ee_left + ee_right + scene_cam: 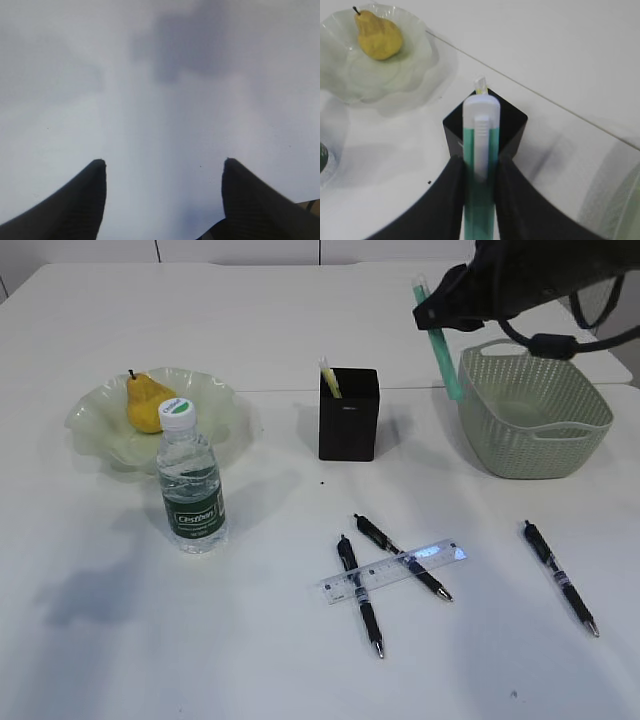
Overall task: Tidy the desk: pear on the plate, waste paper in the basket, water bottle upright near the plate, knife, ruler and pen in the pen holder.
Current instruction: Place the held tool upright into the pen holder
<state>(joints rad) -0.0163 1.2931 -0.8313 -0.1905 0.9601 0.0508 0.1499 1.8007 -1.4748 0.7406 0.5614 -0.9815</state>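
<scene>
Next, my right gripper lets go of the mint-green knife inside the black pen holder (pixel 331 382) (pixel 480 93), where it will sit close against the pale yellow knife.
My right gripper (pixel 433 318) (pixel 480 161) is shut on a mint-green knife (pixel 445 362) (pixel 481 130), held in the air near the basket (pixel 530 420), with its white cap pointing up. The pale yellow knife (pixel 329 378) (pixel 480 84) stands in the holder. On the plate (pixel 95 430) (pixel 420 60) lies the pear (pixel 145 400) (pixel 379 37). In front of it the water bottle (pixel 190 490) stands upright. The clear ruler (pixel 440 553) lies across two black pens. My left gripper (pixel 164 162) is open over the bare desk. No waste paper shows.
Three black pens lie on the front of the desk: one (pixel 362 595) under the ruler's left part, one (pixel 400 555) crossing its middle, and one (pixel 560 577) alone at the right. A seam (pixel 530 90) runs across the white tabletop behind the holder.
</scene>
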